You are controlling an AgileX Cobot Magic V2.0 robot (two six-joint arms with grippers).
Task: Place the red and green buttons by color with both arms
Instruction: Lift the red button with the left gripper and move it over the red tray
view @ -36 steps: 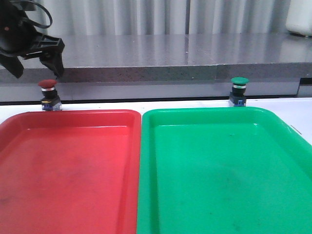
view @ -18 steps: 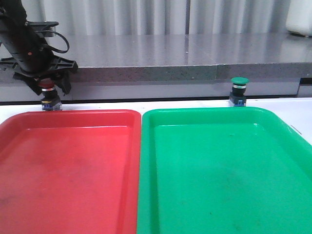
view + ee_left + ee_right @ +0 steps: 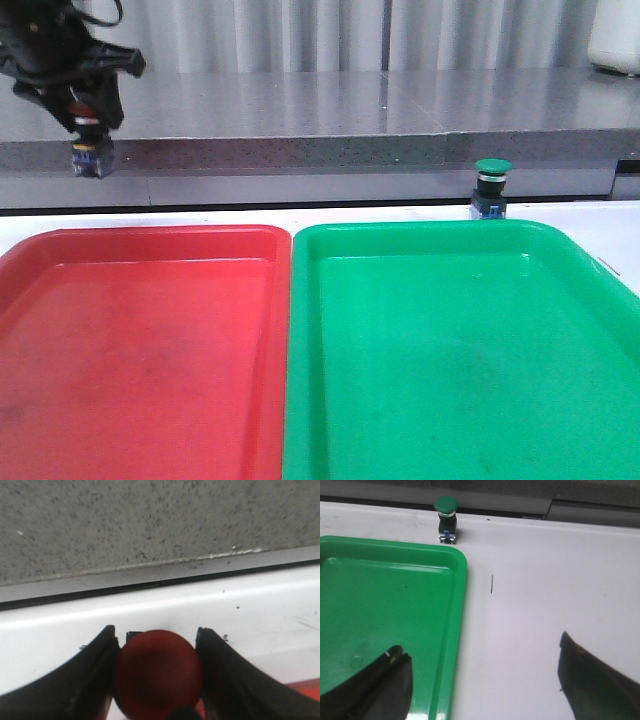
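Next, my left gripper sets the red button upright and lets go of it on the red tray's bottom (image 3: 94, 350), a little way in from the tray's far rim. The button is still in the air above the table.
My left gripper (image 3: 88, 118) is shut on the red button (image 3: 89, 152) and holds it in the air above the far left of the table. In the left wrist view the dull red cap (image 3: 158, 672) sits tight between the two black fingers (image 3: 85, 680). The green button (image 3: 491, 188) stands upright on the white table just behind the green tray (image 3: 460, 350); it also shows in the right wrist view (image 3: 446, 521). My right gripper (image 3: 482, 677) is open and empty, over the green tray's right rim (image 3: 460, 630). It is out of the front view.
The red tray (image 3: 140, 340) lies at the front left, touching the green tray. A grey stone ledge (image 3: 350, 130) runs along the back behind the buttons. White table (image 3: 545, 590) lies to the right of the green tray.
My left gripper came down over the red button, shut on it, and has lifted it off the table. The green button has not moved.
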